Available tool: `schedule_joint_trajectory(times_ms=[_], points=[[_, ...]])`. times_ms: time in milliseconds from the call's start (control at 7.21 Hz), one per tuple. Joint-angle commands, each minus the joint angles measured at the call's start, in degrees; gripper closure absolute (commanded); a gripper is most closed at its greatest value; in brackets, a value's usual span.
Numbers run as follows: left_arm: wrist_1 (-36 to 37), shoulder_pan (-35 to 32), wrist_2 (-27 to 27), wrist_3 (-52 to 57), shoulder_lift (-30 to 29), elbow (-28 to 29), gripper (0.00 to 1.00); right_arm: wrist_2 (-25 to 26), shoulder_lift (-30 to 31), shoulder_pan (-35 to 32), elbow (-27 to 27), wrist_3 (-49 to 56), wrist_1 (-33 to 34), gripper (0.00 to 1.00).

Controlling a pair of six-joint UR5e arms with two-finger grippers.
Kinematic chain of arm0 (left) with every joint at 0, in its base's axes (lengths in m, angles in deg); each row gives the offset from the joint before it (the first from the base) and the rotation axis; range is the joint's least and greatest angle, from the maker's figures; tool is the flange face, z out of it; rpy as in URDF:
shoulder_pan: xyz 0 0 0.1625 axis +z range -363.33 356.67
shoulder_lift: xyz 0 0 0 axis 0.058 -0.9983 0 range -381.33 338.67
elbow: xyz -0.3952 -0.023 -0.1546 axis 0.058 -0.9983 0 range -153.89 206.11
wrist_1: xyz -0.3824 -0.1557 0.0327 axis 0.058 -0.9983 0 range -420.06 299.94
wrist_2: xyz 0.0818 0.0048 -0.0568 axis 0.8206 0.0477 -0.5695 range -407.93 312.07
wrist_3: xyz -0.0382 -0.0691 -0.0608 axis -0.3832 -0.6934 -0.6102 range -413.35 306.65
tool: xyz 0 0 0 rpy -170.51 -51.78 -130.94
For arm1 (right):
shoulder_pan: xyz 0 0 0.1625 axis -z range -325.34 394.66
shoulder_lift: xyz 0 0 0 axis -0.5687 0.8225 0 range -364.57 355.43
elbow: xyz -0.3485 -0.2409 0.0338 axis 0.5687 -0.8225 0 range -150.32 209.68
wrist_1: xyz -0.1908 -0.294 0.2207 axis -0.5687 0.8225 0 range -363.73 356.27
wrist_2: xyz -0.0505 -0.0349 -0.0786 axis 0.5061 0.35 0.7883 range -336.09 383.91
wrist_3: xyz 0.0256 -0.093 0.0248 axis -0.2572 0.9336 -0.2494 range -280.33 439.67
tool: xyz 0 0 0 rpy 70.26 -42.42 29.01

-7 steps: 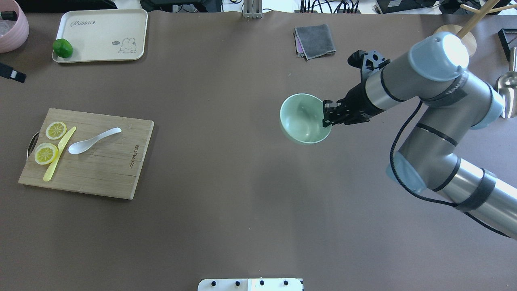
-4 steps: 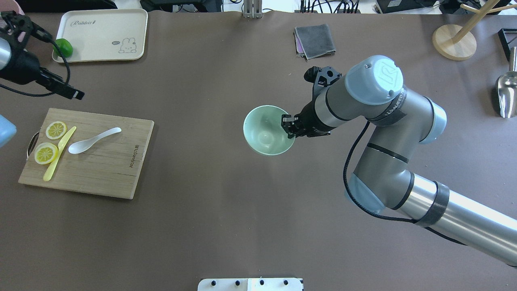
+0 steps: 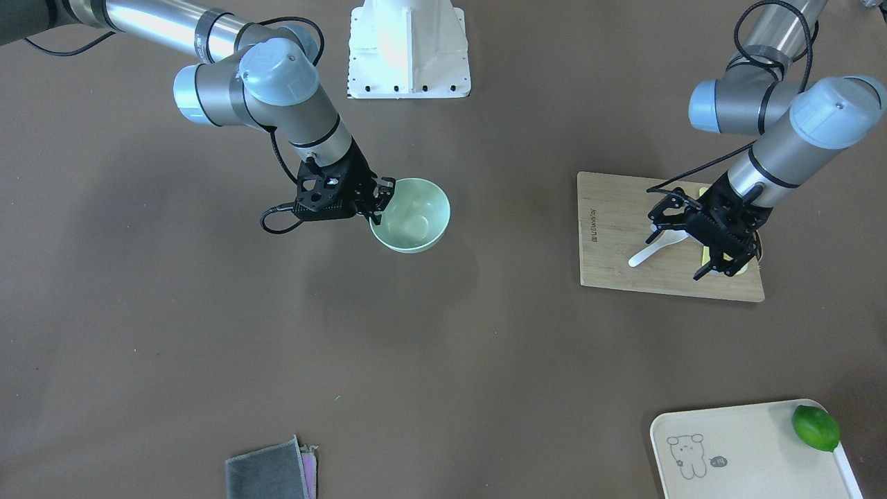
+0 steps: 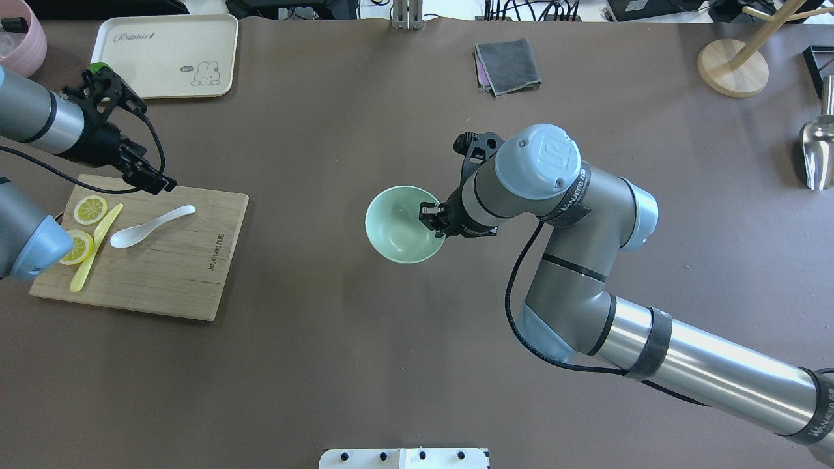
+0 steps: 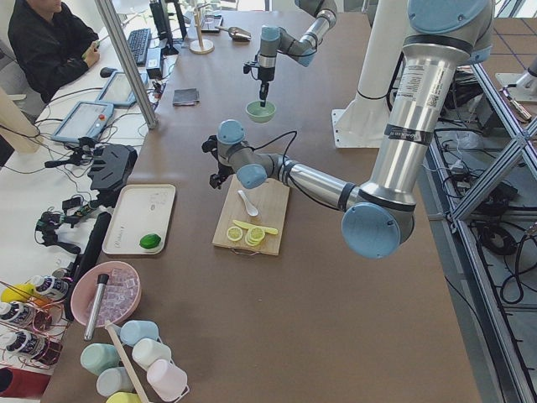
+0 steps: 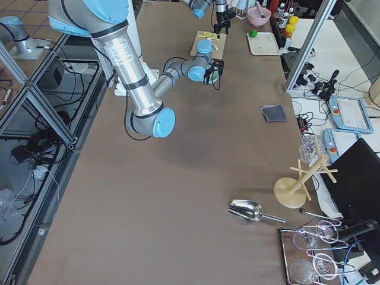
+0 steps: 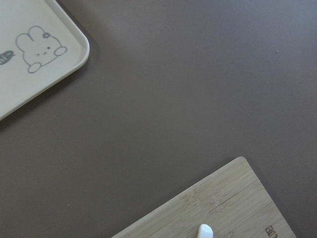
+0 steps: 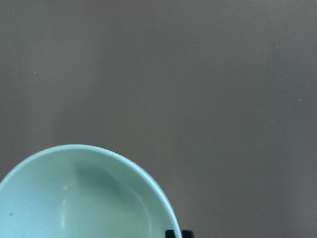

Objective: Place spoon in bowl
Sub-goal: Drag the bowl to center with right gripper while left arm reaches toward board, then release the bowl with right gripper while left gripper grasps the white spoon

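The white spoon is on the cutting board, so my left gripper needs to go there next and close on the spoon's handle (image 3: 657, 249), just in from the handle's rounded end.
The pale mint-green bowl (image 4: 399, 229) hangs over the middle of the table, its shadow offset below it. My right gripper (image 4: 433, 218) is shut on the bowl's right rim; it also shows in the front view (image 3: 379, 201). The bowl (image 8: 84, 198) is empty. The white spoon (image 4: 151, 226) lies on the wooden cutting board (image 4: 176, 273), scoop to the left. My left gripper (image 4: 161, 182) hovers above the board's far edge, looks open and holds nothing. The spoon's handle tip (image 7: 205, 231) shows at the bottom of the left wrist view.
Two lemon slices (image 4: 90, 210) and a yellow knife (image 4: 98, 246) lie left of the spoon. A cream tray (image 4: 169, 55) with a lime (image 3: 815, 427) sits far left. A grey cloth (image 4: 508, 65), wooden stand (image 4: 733, 68) and metal scoop (image 4: 818, 153) lie at the back right.
My right arm has carried the bowl leftwards towards the table's middle. My left arm has come in from the left and moved over the board's far edge.
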Motion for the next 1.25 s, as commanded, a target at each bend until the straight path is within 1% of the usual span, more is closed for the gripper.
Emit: schedule_joint_trajectory(times_ms=[0,277,416,554,693,832,970,1109], points=[[-0.2,0.6,0.4,1.1,-0.8,2.0,0.03,2.0,-0.5,2.1,-2.1,-0.4,0.0,1.0],[-0.2,0.7,0.3,1.6,-0.9,2.5,0.03,2.1,-2.1,2.4,-4.4,-0.3,-0.3,1.0],[-0.2,1.2,0.4,1.5,-1.1,2.8,0.03,2.1,-3.8,2.5,-6.1,-0.3,-0.4,0.77],[-0.1,2.3,0.4,1.5,-1.5,3.1,0.03,2.1,-4.0,2.5,-6.2,-0.4,-0.5,0.01],[-0.2,2.8,2.0,1.5,-1.0,3.5,0.03,2.1,-3.9,2.0,-5.4,-0.5,-0.7,0.0],[-1.5,3.7,3.2,1.7,-0.8,4.5,0.03,1.2,-3.8,-0.6,-3.7,-0.4,-0.1,0.0],[-5.5,3.9,3.2,1.6,-0.3,6.9,0.03,-2.2,-3.6,-3.5,-2.5,0.2,0.1,0.0],[-8.6,4.0,3.2,1.6,1.5,7.4,0.03,-6.2,-3.3,-6.9,-2.2,0.8,0.2,0.0]])
